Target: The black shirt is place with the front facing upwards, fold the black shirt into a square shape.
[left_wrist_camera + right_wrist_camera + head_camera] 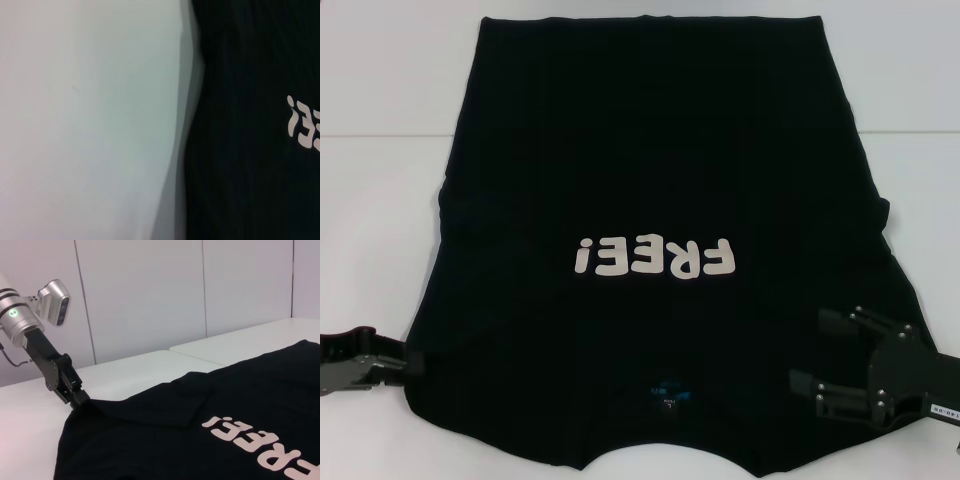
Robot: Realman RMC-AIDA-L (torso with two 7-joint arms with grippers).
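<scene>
My left fingers pinch only the sleeve's outer edge, so next I open, take the cloth farther in and pull [446, 370] the sleeve from the collar before folding.
The black shirt [650, 150] [250, 175] [225, 390] lies flat, front up, on the white table [380, 200], its collar toward me. The white "FREE!" lettering [655, 258] [260, 440] and a small blue neck label [665, 390] show. Both sleeves look tucked inward. My left gripper [408, 363] [80, 399] sits low at the shirt's near left corner, shut on the cloth edge, which rises to a point at its tip. Over the shirt's near right shoulder, my right gripper [820, 352] hovers open, holding nothing.
White table [90, 125] [125, 370] surrounds the shirt on the left, right and far sides. A seam between two tabletops [380, 136] runs across behind the shirt's middle. A panelled wall [150, 290] stands beyond the table.
</scene>
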